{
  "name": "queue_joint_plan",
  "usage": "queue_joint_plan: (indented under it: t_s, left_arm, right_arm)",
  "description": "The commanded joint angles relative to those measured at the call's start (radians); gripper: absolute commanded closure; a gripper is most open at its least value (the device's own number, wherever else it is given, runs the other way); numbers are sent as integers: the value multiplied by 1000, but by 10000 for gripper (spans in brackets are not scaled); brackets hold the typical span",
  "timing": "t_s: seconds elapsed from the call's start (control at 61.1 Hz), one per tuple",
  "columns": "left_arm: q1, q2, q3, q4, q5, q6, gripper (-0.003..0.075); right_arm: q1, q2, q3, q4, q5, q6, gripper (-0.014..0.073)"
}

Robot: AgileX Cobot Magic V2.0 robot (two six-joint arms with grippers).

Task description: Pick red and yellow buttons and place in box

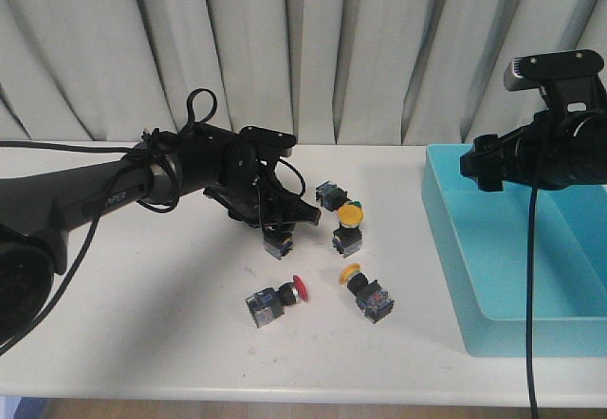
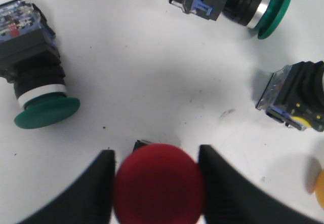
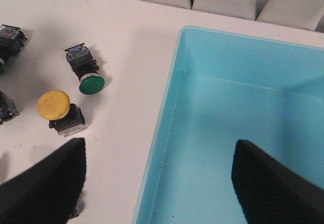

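Observation:
I need to next use my right gripper to grab the red button's grey body (image 1: 277, 243) (image 3: 6, 108), below the cap that my left gripper holds.
My left gripper (image 1: 268, 222) is shut on the round cap of a red button (image 2: 158, 188). The button's grey body (image 1: 278, 243) hangs below the fingers, at or just above the table. A second red button (image 1: 277, 300) lies on its side nearer the front. One yellow button (image 1: 348, 225) stands upright, and another (image 1: 366, 288) lies tilted. The light-blue box (image 1: 446, 220) is at the right. My right gripper (image 1: 477, 167) is open and empty over the box's left wall (image 3: 169, 117). The upright yellow button also shows in the right wrist view (image 3: 58, 110).
A green-capped switch (image 1: 332, 194) lies behind the yellow buttons. The left wrist view shows two green-capped switches, one (image 2: 35, 82) on one side and one (image 2: 233, 3) farther off. Grey curtains hang behind the white table (image 1: 142, 324). Cables trail from both arms.

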Motion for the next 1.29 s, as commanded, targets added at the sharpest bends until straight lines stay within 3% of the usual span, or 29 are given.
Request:
queue_joint_plan:
  t_s: [0.0,0.196,0.409,0.54,0.671,0.999,1.113,1.277]
  left_arm:
    - [-2,-63,-30,-10,-26,-10,521]
    - [-2,-71,-53,-27,-18,-10,727]
    - [-2,-107,-194,-56,142,-10,728]
    - [-2,-140,-302,-131,272,-8,728]
    - [-2,-167,-387,-192,347,-7,728]
    - [-3,-233,-402,-367,395,-4,727]
    - [-4,-236,-402,-394,409,29,727]
    - [-4,-237,-402,-417,438,30,726]
  right_arm:
    - [1,-29,-30,8,-51,-6,11]
    - [1,-29,-30,8,-37,-10,11]
    - [2,-29,-30,67,-33,-123,11]
    - [3,-29,-21,196,-39,-287,11]
    - [40,-29,46,367,-115,-536,11]
    - [300,-29,218,809,-416,-1199,11]
    - [362,-29,228,912,-455,-1317,11]
    - [374,-29,228,950,-465,-1327,11]
